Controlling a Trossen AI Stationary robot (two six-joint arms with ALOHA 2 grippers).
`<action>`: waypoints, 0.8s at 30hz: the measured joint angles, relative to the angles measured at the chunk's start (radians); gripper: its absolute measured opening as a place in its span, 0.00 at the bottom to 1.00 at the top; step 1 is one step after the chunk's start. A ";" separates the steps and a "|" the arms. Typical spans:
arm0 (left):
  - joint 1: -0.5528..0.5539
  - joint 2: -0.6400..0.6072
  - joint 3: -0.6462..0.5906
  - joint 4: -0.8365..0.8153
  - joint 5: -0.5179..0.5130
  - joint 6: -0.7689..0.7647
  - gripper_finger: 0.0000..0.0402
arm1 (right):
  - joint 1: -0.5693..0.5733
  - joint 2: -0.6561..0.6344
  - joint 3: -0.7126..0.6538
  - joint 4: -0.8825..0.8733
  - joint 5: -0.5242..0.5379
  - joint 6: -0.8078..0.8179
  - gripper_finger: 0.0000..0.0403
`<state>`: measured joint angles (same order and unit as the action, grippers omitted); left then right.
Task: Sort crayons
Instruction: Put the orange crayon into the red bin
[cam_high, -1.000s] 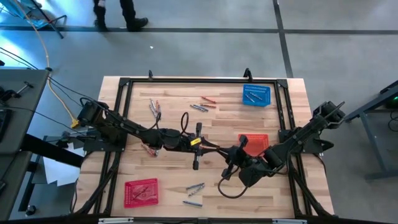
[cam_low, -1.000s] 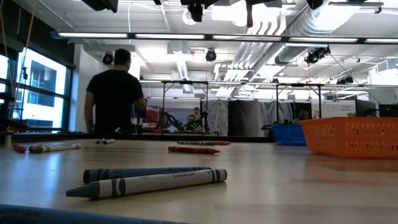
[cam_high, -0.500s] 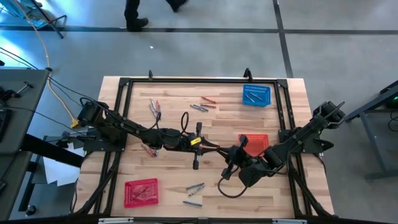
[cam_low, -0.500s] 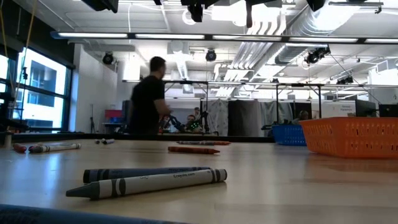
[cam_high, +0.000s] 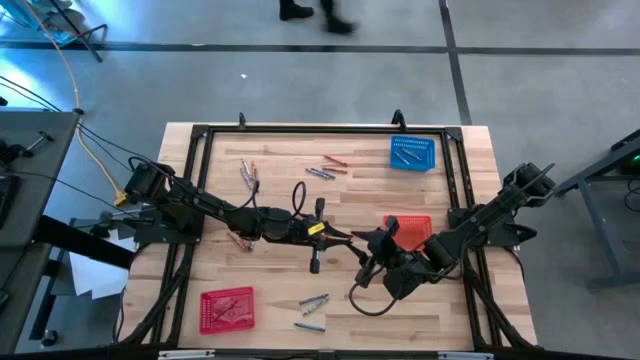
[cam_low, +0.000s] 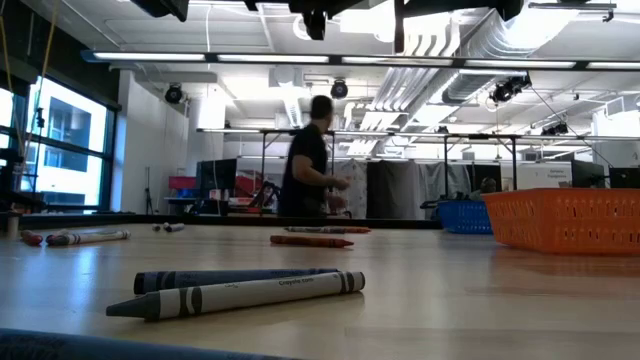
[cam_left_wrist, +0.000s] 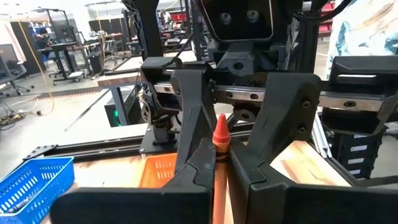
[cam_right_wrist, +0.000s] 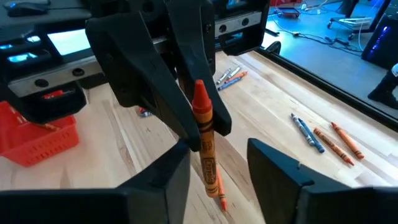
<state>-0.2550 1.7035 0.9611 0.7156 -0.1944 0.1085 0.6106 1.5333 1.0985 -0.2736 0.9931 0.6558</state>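
My left gripper has the orange crayon, which hangs above the middle of the table. It will let go of it inside the red basket (cam_high: 232, 311) near the front edge of the table.
An orange crayon (cam_left_wrist: 219, 134) hangs above the middle of the table, and my left gripper (cam_high: 345, 238) is shut on it. My right gripper (cam_right_wrist: 217, 148) faces the left one at close range. It is open, one finger on each side of the crayon's (cam_right_wrist: 205, 127) free end, touching nothing. More crayons lie flat on the wood: a few at the far left (cam_high: 247, 172), some at the far middle (cam_high: 328, 165) and some near the front edge (cam_high: 312, 302). In the low view, a blue and a grey crayon (cam_low: 240, 285) lie side by side close in front. My left gripper pinches the orange crayon's shaft (cam_left_wrist: 218, 169) between its two fingers. The fingers reach out level toward the table's right and lie across the upright crayon. Its pointed tip (cam_left_wrist: 219, 126) sticks up above the fingertips. The crayon is clear of the table.
A blue basket (cam_high: 412, 152) holding a few crayons stands at the far right. An orange-red basket (cam_high: 408, 226) sits beside my right arm, and a red basket (cam_high: 227, 308) at the near left. A black frame (cam_high: 300, 129) rims the table. A person walks behind it.
My right gripper has opened and let go of the orange crayon, which stays in my shut left gripper. Neither arm has shifted. The person in the background has walked toward the right.
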 joint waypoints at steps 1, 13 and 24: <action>0.000 0.000 0.000 -0.003 -0.001 0.000 0.00 | 0.000 0.000 0.000 -0.002 -0.009 0.000 0.40; -0.026 -0.140 0.000 -0.549 -0.279 -0.110 0.00 | 0.000 -0.002 0.000 -0.156 -0.232 0.167 0.43; -0.294 -0.372 0.000 -1.318 -0.006 -0.905 0.00 | 0.000 -0.002 0.000 -0.343 -0.295 0.358 0.43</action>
<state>-0.5493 1.3314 0.9607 -0.6027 -0.2007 -0.7964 0.6109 1.5314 1.0985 -0.6165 0.6980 1.0134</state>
